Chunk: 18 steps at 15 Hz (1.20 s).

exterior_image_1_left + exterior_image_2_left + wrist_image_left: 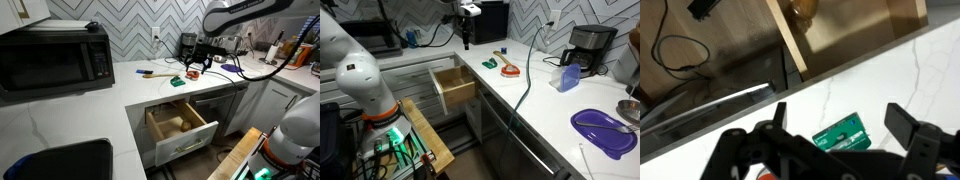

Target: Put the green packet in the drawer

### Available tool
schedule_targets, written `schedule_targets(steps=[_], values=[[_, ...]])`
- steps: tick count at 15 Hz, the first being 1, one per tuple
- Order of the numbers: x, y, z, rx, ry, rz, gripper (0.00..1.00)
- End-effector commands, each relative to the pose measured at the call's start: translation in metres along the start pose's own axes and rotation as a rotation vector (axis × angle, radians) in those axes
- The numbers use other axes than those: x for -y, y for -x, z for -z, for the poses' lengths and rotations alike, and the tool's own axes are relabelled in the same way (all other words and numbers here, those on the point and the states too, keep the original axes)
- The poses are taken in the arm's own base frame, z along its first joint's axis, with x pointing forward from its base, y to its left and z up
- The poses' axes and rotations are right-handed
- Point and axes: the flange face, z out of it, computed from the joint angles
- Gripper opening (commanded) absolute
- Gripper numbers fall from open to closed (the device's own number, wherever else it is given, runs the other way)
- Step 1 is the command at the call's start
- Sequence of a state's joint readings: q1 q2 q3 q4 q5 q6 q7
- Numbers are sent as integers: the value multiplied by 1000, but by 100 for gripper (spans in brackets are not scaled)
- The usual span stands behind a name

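Next, I move my gripper to the green packet's far edge (177,78) (849,146), the one away from the open drawer, and close it there.
The green packet (841,134) lies flat on the white counter, below and between my open fingers in the wrist view. It also shows in both exterior views (178,82) (489,65). My gripper (840,118) is open and empty, hovering above the packet without touching it (196,64) (466,38). The drawer (192,139) stands pulled open under the counter edge, with a white front and a light-brown wooden interior (456,86) (855,28). A round wooden object (803,8) lies inside it.
A small red object (191,74) (510,70) and a yellow-handled tool (145,72) lie near the packet. A microwave (55,55), a coffee maker (588,45), a purple plate (605,130) and a cable (528,85) are on the counters.
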<state>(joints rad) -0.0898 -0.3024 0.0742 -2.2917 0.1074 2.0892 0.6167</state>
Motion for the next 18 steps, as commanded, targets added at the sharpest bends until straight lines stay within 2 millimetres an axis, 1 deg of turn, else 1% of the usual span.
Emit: schedule_targets(steps=[1,5,8,11,12,14,18], values=[[43,-44,-15,1,-1,-201,100],[78,-76,-35,-30,-23,-430,100],[94,-86,-54,-88,-26,-586,100],[100,-87,-74,-173,7,-719,100],[96,-84,-64,-122,-4,-644,100],[99,-84,-74,-146,12,-690,100],[99,-86,-72,-153,10,-705,100]])
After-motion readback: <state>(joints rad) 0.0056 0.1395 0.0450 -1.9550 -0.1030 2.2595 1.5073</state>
